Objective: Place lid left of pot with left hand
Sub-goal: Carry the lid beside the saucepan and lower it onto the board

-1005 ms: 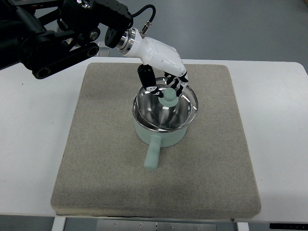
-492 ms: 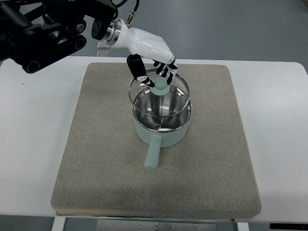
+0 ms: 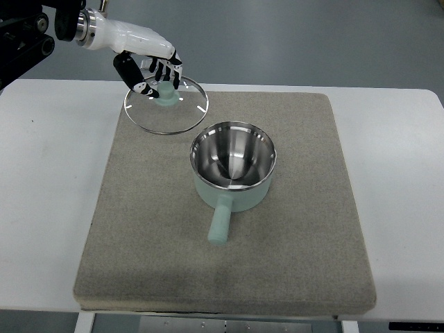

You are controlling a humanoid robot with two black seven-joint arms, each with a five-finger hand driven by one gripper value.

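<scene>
My left gripper will set the glass lid, now held in the air above the mat, free on the grey mat (image 3: 148,149) beside the pot, near the far corner of the mat.
A pale green pot (image 3: 233,175) with a shiny steel inside stands open on the grey mat (image 3: 305,229), its handle pointing toward me. My left hand (image 3: 154,72) is shut on the green knob of the glass lid (image 3: 166,105). It holds the lid in the air, up and to the left of the pot, over the mat's far left corner. The right hand is out of view.
The mat lies on a white table (image 3: 48,208). My left arm's black links (image 3: 21,35) fill the top left corner. Bare mat lies left of the pot.
My left hand has lifted the lid off the pot and carried it up and to the left. The pot has not moved.
</scene>
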